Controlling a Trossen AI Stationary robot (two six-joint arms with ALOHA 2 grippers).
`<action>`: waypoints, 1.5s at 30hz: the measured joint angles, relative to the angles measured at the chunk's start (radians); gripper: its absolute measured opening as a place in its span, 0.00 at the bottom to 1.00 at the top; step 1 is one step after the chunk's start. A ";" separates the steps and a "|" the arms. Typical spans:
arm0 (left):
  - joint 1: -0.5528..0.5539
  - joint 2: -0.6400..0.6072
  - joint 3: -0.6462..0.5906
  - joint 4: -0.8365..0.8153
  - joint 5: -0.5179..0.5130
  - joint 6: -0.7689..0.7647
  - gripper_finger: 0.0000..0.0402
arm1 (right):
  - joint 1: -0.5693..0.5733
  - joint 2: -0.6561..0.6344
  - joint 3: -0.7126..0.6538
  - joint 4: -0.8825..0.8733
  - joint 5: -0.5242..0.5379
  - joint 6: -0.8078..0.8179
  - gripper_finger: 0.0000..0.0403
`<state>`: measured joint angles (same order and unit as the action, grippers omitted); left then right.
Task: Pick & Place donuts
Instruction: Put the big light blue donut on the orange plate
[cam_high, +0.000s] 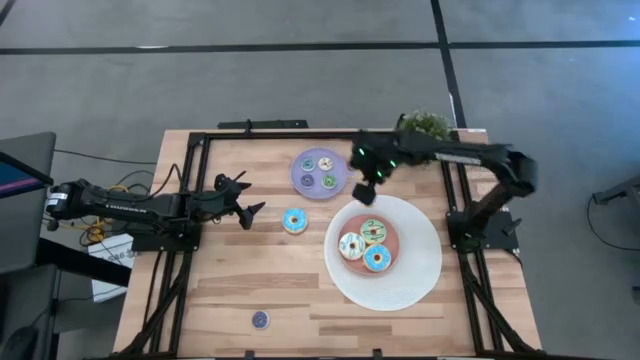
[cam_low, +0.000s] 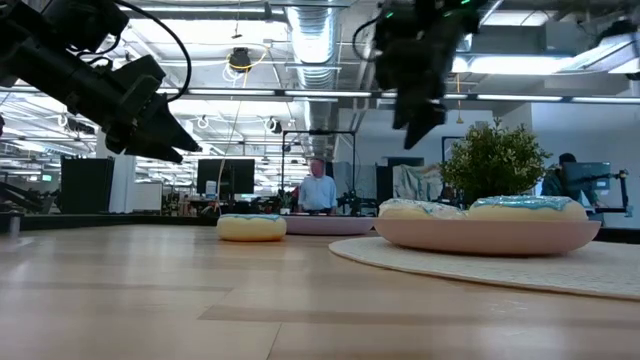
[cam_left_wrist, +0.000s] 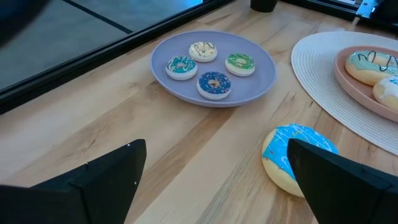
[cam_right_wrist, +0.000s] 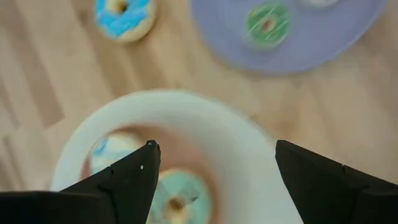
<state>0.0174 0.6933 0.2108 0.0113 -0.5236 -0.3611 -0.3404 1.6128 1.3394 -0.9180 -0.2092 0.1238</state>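
Observation:
Next, my left gripper closes on the lavender-plate side (cam_high: 293, 213) (cam_left_wrist: 278, 148) of the blue-iced donut on the wood table, putting one finger in the hole of the donut.
A blue-iced donut (cam_high: 294, 221) (cam_left_wrist: 297, 154) (cam_low: 252, 227) lies flat on the wood table. My left gripper (cam_high: 250, 208) (cam_left_wrist: 216, 149) hovers open just left of it, raised off the table. Three donuts lie on the orange plate on the white placemat: white with blue stripes, green with dark stripes (cam_high: 374, 231), and blue (cam_high: 377, 259). My right gripper (cam_high: 365, 192) (cam_right_wrist: 216, 146) is open and empty above the plate's far left rim. The lavender plate (cam_high: 306, 184) (cam_left_wrist: 261, 81) carries several tiny donuts. A tiny purple donut (cam_high: 260, 319) lies alone near the table's near edge.
A small potted plant (cam_high: 427, 125) (cam_low: 495, 160) stands at the table's far right corner. A black frame rail (cam_high: 300, 134) runs along the far edge and down both sides. Bare wood lies between the blue donut and the near edge. A person (cam_low: 318, 188) stands in the room beyond.

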 joint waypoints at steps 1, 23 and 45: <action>0.000 0.000 0.000 0.000 -0.001 0.000 0.96 | 0.025 -0.039 -0.052 0.024 0.001 0.027 0.77; 0.000 0.000 0.000 0.007 0.017 -0.044 0.96 | 0.670 -0.587 -0.954 0.743 0.655 0.689 0.77; 0.002 0.636 0.412 -0.041 0.104 0.195 0.96 | 0.609 -0.587 -0.988 0.891 0.651 0.339 0.77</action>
<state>0.0198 1.3298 0.6232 -0.0295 -0.4195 -0.1665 0.2684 1.0256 0.3519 -0.0269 0.4418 0.4633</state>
